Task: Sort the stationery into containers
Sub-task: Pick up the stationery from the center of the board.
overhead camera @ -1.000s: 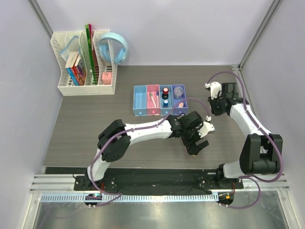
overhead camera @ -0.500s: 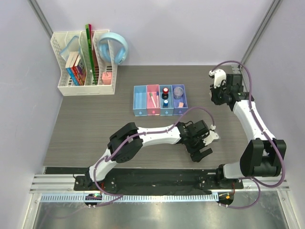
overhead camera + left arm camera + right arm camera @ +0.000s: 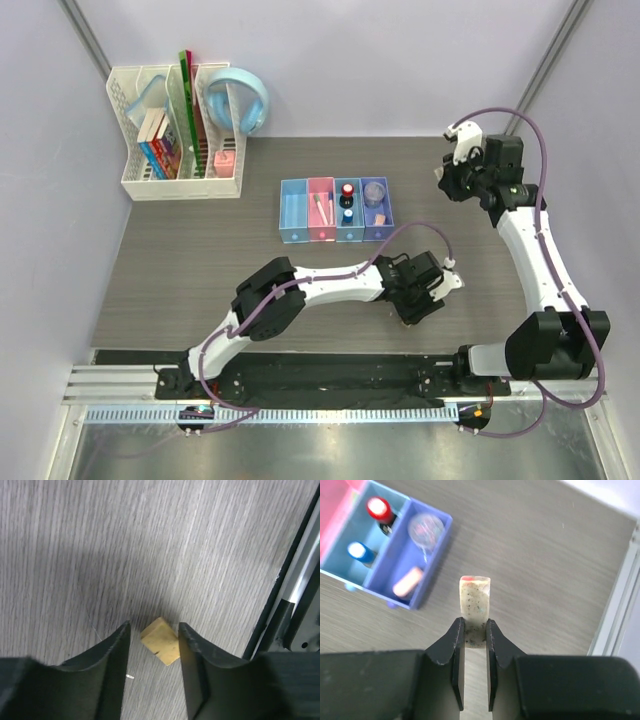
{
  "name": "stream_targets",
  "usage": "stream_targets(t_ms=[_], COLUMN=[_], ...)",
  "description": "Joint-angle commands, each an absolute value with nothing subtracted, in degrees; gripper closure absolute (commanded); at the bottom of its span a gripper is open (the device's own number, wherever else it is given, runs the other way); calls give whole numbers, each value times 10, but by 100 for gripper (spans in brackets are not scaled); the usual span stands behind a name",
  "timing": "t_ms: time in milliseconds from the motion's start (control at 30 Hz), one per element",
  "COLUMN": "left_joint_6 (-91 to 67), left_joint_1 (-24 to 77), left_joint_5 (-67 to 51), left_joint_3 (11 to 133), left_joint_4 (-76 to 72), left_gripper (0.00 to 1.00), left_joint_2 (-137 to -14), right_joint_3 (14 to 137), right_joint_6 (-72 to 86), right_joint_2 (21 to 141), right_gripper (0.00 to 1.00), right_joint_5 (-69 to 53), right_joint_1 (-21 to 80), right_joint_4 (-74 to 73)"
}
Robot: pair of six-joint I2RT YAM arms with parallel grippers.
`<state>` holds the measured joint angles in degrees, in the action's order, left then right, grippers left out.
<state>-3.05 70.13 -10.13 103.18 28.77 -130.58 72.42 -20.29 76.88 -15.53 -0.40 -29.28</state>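
Note:
Next, my left gripper opens, straightens the tan eraser against a finger, then closes on its sides (image 3: pixel 169 631), because the eraser lies slanted between my left gripper's fingers.
A tan eraser (image 3: pixel 160 641) lies on the wooden table between the fingers of my left gripper (image 3: pixel 154 630). The right finger touches it and a gap remains at the left finger, so the jaws stand open around it. From above, that gripper (image 3: pixel 415 305) is low at the table's near right. My right gripper (image 3: pixel 475 627) is shut on a speckled white eraser (image 3: pixel 474 600) with a red end, held in the air right of the containers (image 3: pixel 336 238). Their purple bin (image 3: pixel 436 560) holds a pinkish eraser (image 3: pixel 407 581). The blue bin beside it holds a red-capped bottle (image 3: pixel 378 509) and a blue-capped bottle (image 3: pixel 360 551).
A white mesh organizer (image 3: pixel 180 130) with books and a green ruler stands at the back left, light-blue headphones (image 3: pixel 238 105) beside it. The black and metal rail (image 3: pixel 295 590) of the table's near edge runs close to my left gripper.
My left gripper's jaws have narrowed around the tan eraser. My right arm has swung toward the back right with the speckled eraser still in its grip.

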Motion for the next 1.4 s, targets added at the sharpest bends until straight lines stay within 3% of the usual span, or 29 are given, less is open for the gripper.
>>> stream_targets(t_ms=[0,67,300,367,400,500,533,967,1367], left_joint_6=[-38,-38,-38,-35,-33,-23,-20,-11,-3], left_joint_1=[707,707,712,711,712,712,711,705,695], left_joint_5=[-91,-95,-95,-92,-83,-62,-57,35,4], left_joint_3=[1027,1035,1040,1038,1036,1035,1037,1015,1025], left_joint_4=[317,326,359,363,364,363,363,370,419], left_gripper=[62,67,100,90,68,46,43,42,46], left_joint_2=[-1347,-1353,-1359,-1355,-1353,-1345,-1345,-1338,-1346], right_joint_3=[783,805,871,885,886,874,867,847,852], right_joint_6=[-185,-185,-183,-179,-179,-183,-185,-190,-189], right_joint_2=[753,762,821,836,838,835,833,816,819], right_gripper=[98,98,98,98,98,98,98,98,98], right_joint_5=[-185,-179,-143,-141,-140,-139,-139,-136,-134], right_joint_1=[28,50,115,118,118,118,118,118,118], right_joint_4=[-290,-290,-282,-280,-278,-268,-266,-262,-260])
